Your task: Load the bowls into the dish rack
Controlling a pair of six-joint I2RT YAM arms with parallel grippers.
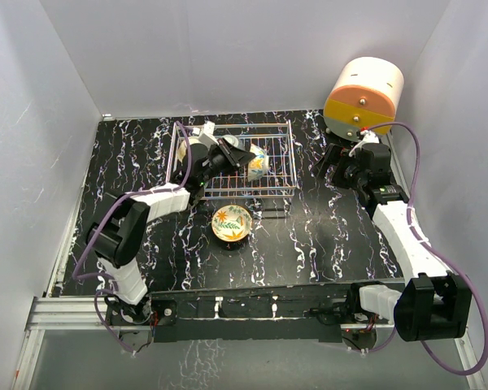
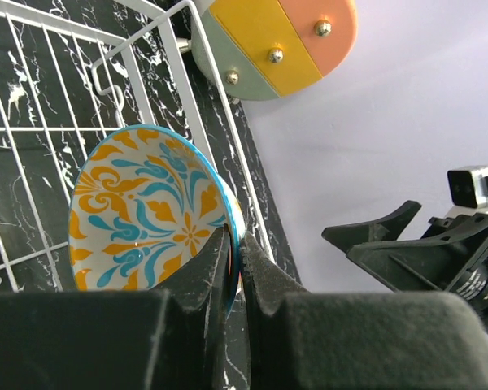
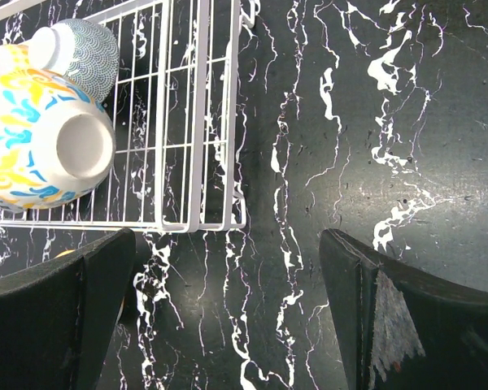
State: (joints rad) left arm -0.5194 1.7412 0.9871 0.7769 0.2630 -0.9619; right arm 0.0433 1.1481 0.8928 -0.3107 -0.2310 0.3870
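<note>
Next, my left gripper releases the orange-and-blue bowl in the dish rack (image 1: 232, 178), so that it sits just in front of the grey-patterned bowl.
My left gripper (image 1: 242, 154) is shut on the rim of the orange-and-blue floral bowl (image 2: 146, 207) and holds it on edge inside the white wire dish rack (image 1: 278, 138). The same bowl shows in the top view (image 1: 259, 165) and, from its underside, in the right wrist view (image 3: 45, 142). A grey-patterned bowl (image 3: 85, 49) stands behind it in the rack. A yellow-cream bowl (image 1: 232, 222) with a leaf pattern sits on the table in front of the rack. My right gripper (image 1: 335, 159) is open and empty, right of the rack over bare table (image 3: 309, 162).
A round cream-and-orange drum-shaped cabinet (image 1: 363, 95) stands at the back right, close behind my right gripper. White walls close the table on three sides. The tabletop is black marble with white veins.
</note>
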